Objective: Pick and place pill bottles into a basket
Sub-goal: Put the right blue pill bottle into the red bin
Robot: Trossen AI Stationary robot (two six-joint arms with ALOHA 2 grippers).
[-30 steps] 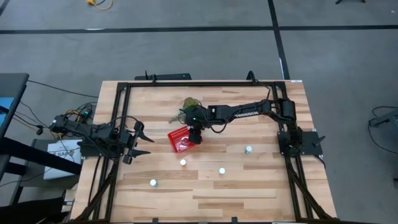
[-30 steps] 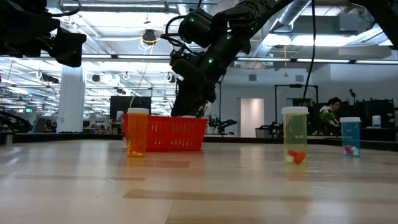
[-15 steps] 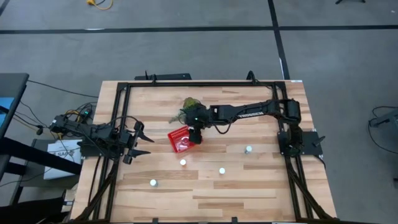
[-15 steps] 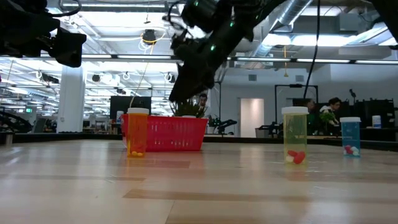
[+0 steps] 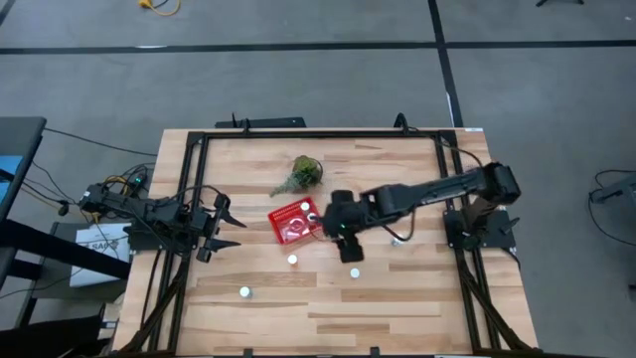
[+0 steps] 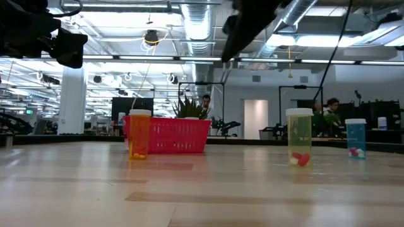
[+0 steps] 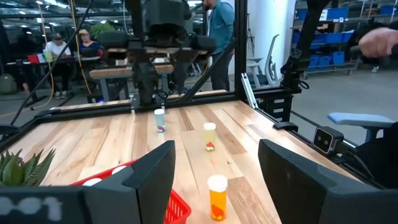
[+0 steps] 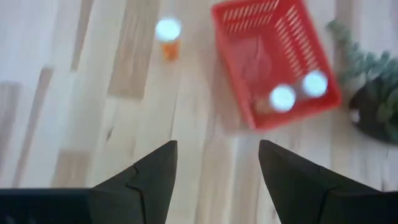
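My right gripper closes next on the white-capped top (image 5: pixel 396 240) of the pill bottle standing beneath my right arm, nearest that arm's base.
The red basket (image 5: pixel 291 222) sits left of the table's middle, with two white-capped pill bottles (image 8: pixel 283 98) inside it. Several more pill bottles stand on their bases on the wood: an orange one (image 5: pixel 292 260), one (image 5: pixel 354 271) further right, and one (image 5: pixel 244 291) toward the near edge. My right gripper (image 5: pixel 348 247) is open and empty, high above the table just right of the basket (image 8: pixel 273 62), looking down on it. My left gripper (image 5: pixel 231 227) is open and empty at the table's left edge; it also shows in its own wrist view (image 7: pixel 214 146).
A green leafy plant (image 5: pixel 300 173) stands just beyond the basket, toward the far edge. A black frame (image 5: pixel 318 133) runs around the table top. In the low view the orange (image 6: pixel 139 133), yellow (image 6: pixel 299 137) and blue (image 6: pixel 356 139) bottles stand apart, with bare wood between them.
My right gripper has risen from the basket, going out of the low view's top, and has moved toward the table's right and near edges. The basket has stayed where it was.
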